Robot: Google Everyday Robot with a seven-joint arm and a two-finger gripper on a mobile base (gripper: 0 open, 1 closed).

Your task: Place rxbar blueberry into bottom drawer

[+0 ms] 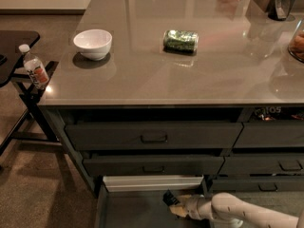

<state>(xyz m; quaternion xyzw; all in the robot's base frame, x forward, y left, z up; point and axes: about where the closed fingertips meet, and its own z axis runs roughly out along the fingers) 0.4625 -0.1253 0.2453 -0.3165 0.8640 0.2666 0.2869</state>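
Next, I let go of the rxbar blueberry with my gripper on the drawer's grey bottom (170,200), just in front of the drawer's white back edge.
The bottom drawer (133,212) is pulled open at the bottom of the view, with a flat grey floor and a pale white inner back edge (153,182). My gripper (171,204) reaches in from the lower right on a white arm (228,211) and sits low over the drawer floor, just in front of the back edge. The rxbar blueberry looks to be the dark packet held at the gripper's end.
On the grey counter lie a shiny green can (180,40) on its side and a white bowl (93,43). Two closed drawer fronts with black handles (154,138) sit above the open drawer. A bottle (34,67) stands on a black stand at the left.
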